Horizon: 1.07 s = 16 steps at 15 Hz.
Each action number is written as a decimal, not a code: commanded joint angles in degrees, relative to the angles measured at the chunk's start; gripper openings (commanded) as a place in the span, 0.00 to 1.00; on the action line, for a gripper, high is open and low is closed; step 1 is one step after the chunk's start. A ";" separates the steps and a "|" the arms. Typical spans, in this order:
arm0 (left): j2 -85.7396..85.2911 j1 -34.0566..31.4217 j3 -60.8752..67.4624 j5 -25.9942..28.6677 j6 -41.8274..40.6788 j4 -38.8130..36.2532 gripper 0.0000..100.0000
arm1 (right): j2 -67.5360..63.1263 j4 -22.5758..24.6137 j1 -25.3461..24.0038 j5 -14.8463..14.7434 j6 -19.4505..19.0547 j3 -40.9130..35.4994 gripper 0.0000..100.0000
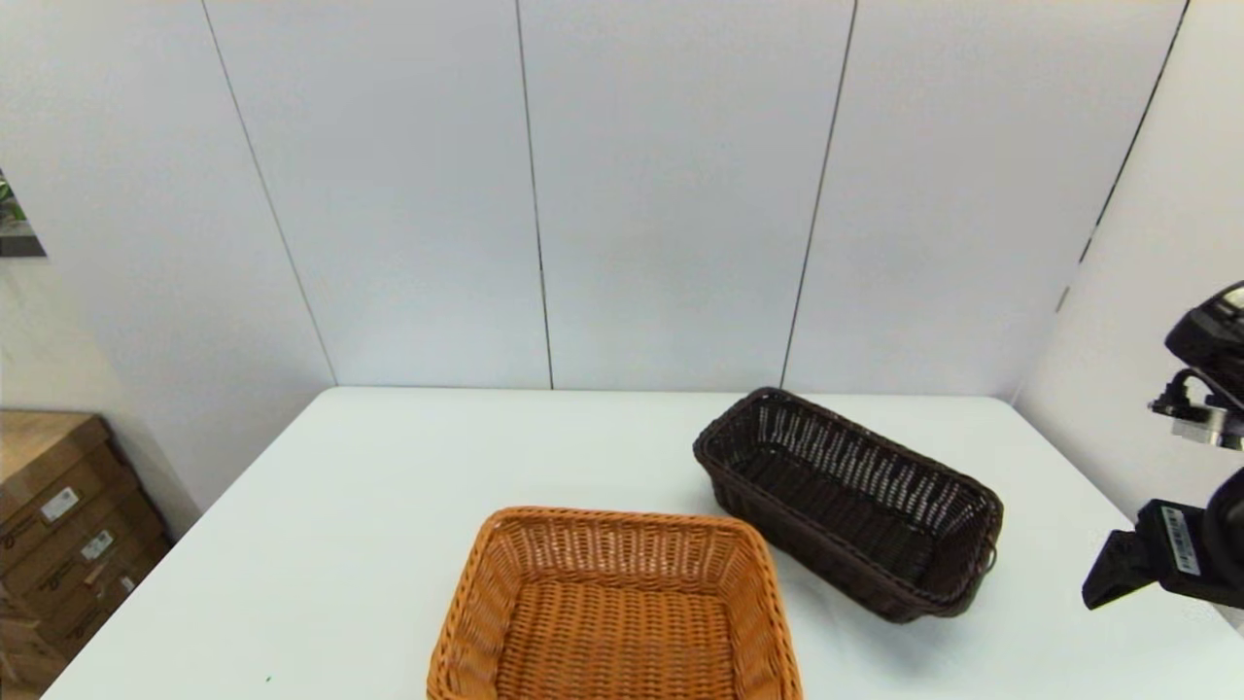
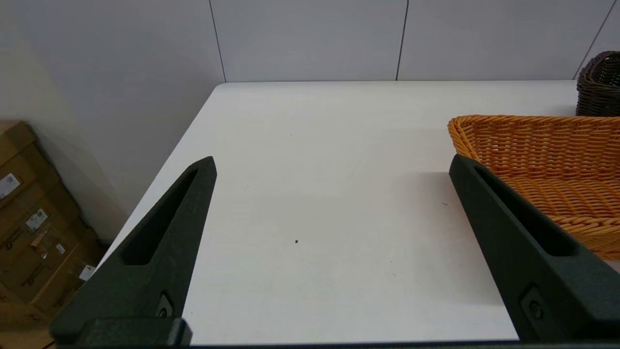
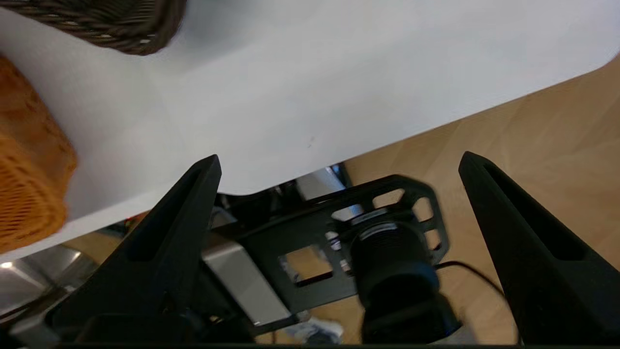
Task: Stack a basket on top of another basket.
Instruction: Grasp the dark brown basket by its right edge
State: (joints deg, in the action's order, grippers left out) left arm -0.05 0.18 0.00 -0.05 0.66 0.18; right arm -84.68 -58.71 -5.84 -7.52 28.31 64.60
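My right gripper has a next place to go. It should go to the dark brown basket's short-end rim (image 1: 987,546), the one farthest from the white back panels, and close there.
The dark brown basket (image 1: 847,498) lies empty on the white table (image 1: 389,506), right of centre and turned at an angle. The orange-tan basket (image 1: 612,622) sits empty at the front centre, apart from it. In the left wrist view my left gripper (image 2: 332,160) is open over bare table, with the orange-tan basket (image 2: 547,160) beside one finger and the dark basket (image 2: 600,82) farther off. My right gripper (image 3: 339,156) is open above the table's front edge, clear of the dark basket (image 3: 111,24) and the orange-tan basket (image 3: 29,184). The right arm (image 1: 1181,549) shows at the head view's right edge.
Cardboard boxes (image 1: 68,525) stand on the floor left of the table. White wall panels close the back and right sides. The robot's own base (image 3: 339,257) and the wooden floor (image 3: 557,135) show below the table's front edge.
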 commanded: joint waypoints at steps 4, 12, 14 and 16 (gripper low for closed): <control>-0.04 -0.01 0.00 -0.04 0.04 -0.01 1.00 | -7.26 -1.58 -20.18 2.51 14.85 5.36 1.00; -0.04 -0.01 0.00 -0.04 0.04 -0.01 1.00 | -19.56 1.05 -20.26 2.07 24.52 11.87 1.00; -0.04 -0.01 0.00 -0.04 0.04 -0.01 1.00 | -20.97 3.08 -18.68 2.16 24.78 11.87 1.00; -0.04 -0.01 0.00 -0.04 -0.04 -0.01 1.00 | -22.11 3.16 -16.57 2.07 24.78 12.22 1.00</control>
State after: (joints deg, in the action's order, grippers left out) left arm -0.05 0.18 0.00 -0.07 0.66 0.18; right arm -104.77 -55.31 -24.14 -5.38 52.79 76.52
